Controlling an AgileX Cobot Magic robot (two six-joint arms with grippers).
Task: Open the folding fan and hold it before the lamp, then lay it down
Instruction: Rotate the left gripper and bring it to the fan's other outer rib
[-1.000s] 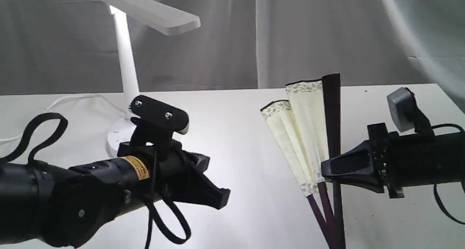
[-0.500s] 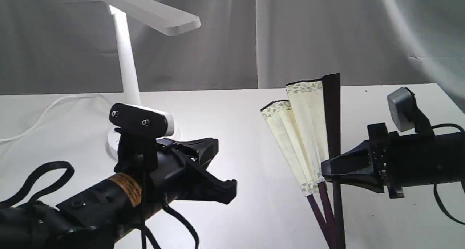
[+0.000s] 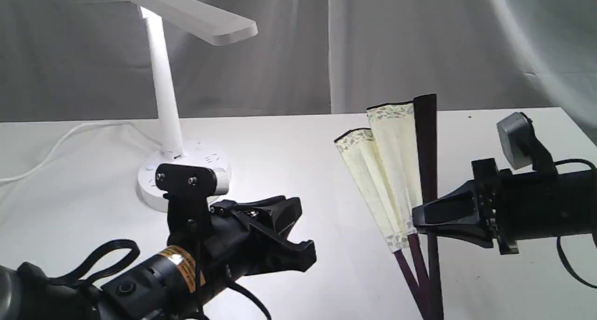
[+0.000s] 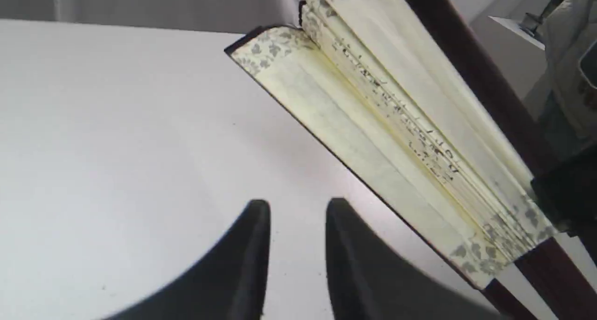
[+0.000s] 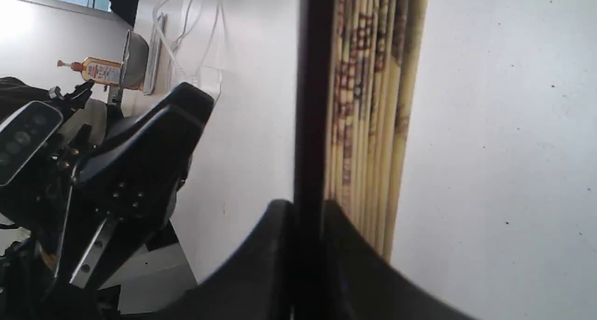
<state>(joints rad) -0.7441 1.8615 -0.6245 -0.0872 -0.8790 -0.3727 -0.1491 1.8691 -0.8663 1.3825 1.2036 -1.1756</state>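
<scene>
Next, I close my left gripper on the outermost cream pleat point(image 3: 358, 184) point(image 4: 329, 144) of the folding fan, a little above its middle, at the edge farthest from the dark guard.
The folding fan point(image 3: 392, 170) stands upright at the table's right, only partly spread: a few cream pleats lean left of the dark guard. My right gripper point(image 3: 419, 219) is shut on that guard low down, just above the bare ribs. The right wrist view shows the guard point(image 5: 310, 124) pinched between the fingers, with the pleats beside it. My left gripper point(image 3: 303, 230) hovers open and empty, low over the table left of the fan. Black calligraphy shows on the fan point(image 4: 382, 114) in the left wrist view, ahead of the left gripper point(image 4: 298, 208). The white lamp point(image 3: 163, 86) stands back left, lit.
The lamp's round base point(image 3: 196, 163) sits just behind my left arm, and its white cord point(image 3: 56, 142) trails to the left edge. A grey cloth backdrop point(image 3: 419, 45) hangs behind the white table point(image 3: 289, 138). My left arm point(image 5: 140, 156) shows in the right wrist view.
My left arm has dropped lower and slid right toward the fan, uncovering the lamp's base. The right gripper and the fan have not moved.
</scene>
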